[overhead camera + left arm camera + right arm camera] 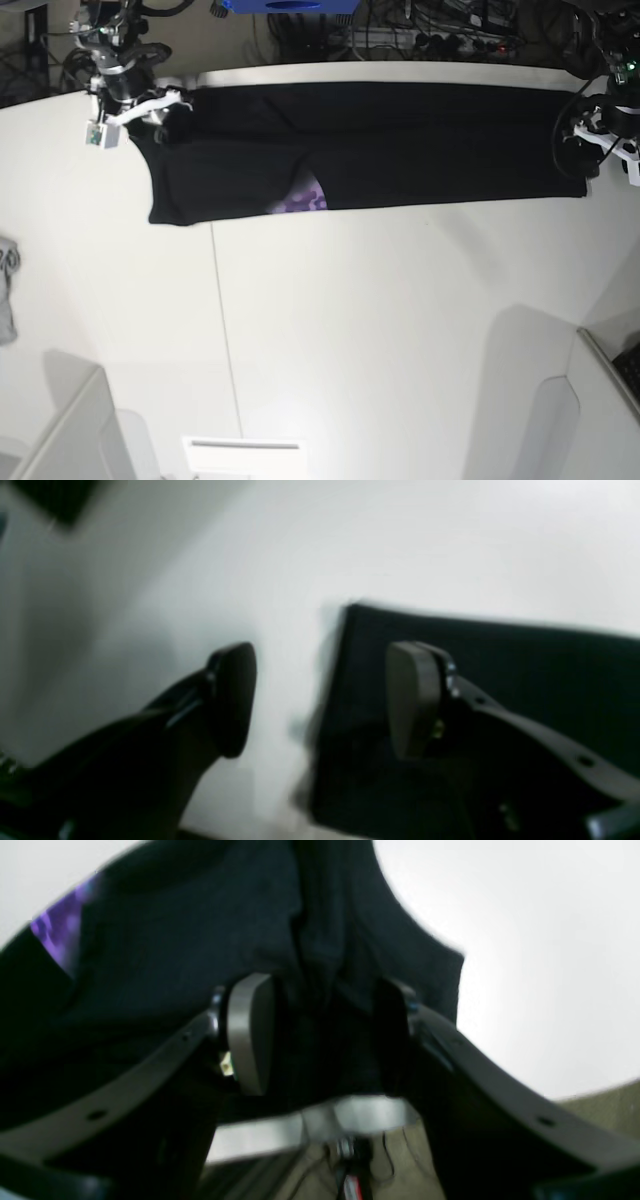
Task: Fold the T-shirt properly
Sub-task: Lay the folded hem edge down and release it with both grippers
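My left gripper and right gripper should take its ends (570, 182), as the T-shirt lies along the table's edge nearest my base, and pull it toward the middle before folding it.
The black T-shirt (400, 140) lies folded into a long strip along the far edge of the white table (380, 320), with a patch of purple print (301, 201) showing at its near edge. My right gripper (322, 1035) stands at the strip's left end. Its jaws are apart and a fold of black cloth (320, 965) runs loosely between them. My left gripper (324, 700) hovers open at the strip's right end. One finger (415, 700) is over the shirt's corner (450, 645), the other finger (232, 700) over bare table. In the base view these are the right gripper (160, 110) and the left gripper (588, 140).
A small grey cloth (6, 290) lies at the table's left edge. Cables and a blue box (290, 5) sit behind the far edge. Grey panels rise at the front left (70, 430) and front right (600, 400). A seam (222, 330) runs across the tabletop.
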Robot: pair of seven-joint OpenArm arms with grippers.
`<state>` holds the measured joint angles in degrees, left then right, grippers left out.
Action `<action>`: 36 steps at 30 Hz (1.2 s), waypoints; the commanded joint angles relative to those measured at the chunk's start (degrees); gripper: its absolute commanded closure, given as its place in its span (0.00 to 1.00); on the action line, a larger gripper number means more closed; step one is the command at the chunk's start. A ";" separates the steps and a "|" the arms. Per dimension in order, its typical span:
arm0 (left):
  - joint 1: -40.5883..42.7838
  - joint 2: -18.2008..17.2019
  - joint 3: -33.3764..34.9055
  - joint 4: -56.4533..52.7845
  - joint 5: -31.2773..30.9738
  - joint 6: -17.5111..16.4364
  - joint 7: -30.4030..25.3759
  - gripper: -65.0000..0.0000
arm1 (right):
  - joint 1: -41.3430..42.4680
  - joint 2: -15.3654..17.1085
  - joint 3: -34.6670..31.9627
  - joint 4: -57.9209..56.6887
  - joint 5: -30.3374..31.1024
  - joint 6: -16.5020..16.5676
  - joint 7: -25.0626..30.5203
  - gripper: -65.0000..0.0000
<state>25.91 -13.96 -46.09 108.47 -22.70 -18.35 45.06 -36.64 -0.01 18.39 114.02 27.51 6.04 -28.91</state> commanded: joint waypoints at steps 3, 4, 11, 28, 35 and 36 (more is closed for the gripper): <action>-1.43 0.11 1.56 -0.73 0.32 0.37 -0.27 0.53 | 2.75 0.49 -0.15 1.02 0.49 1.30 0.99 0.56; -2.04 0.20 2.70 -1.43 0.68 0.37 -0.27 0.66 | 3.46 0.58 -0.15 1.02 0.32 2.70 0.99 0.60; -6.61 0.37 6.13 -11.19 0.85 0.63 -0.35 1.00 | 15.15 3.13 0.55 -3.38 0.23 9.74 -7.71 1.00; -8.46 0.11 6.13 -18.31 0.94 0.63 -0.44 1.00 | 32.38 9.90 0.55 -30.63 0.14 4.81 -8.32 1.00; -6.97 0.37 5.78 -11.19 0.41 0.55 -0.35 1.00 | 24.56 8.85 -0.15 -12.08 0.41 4.90 -10.70 1.00; -6.88 0.37 5.95 -10.49 0.59 0.55 -0.35 1.00 | 23.41 7.97 -0.24 -9.09 0.23 4.90 -12.81 1.00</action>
<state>18.98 -12.82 -39.88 97.23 -22.17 -18.02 45.45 -13.78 7.77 18.24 104.38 27.20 10.50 -42.44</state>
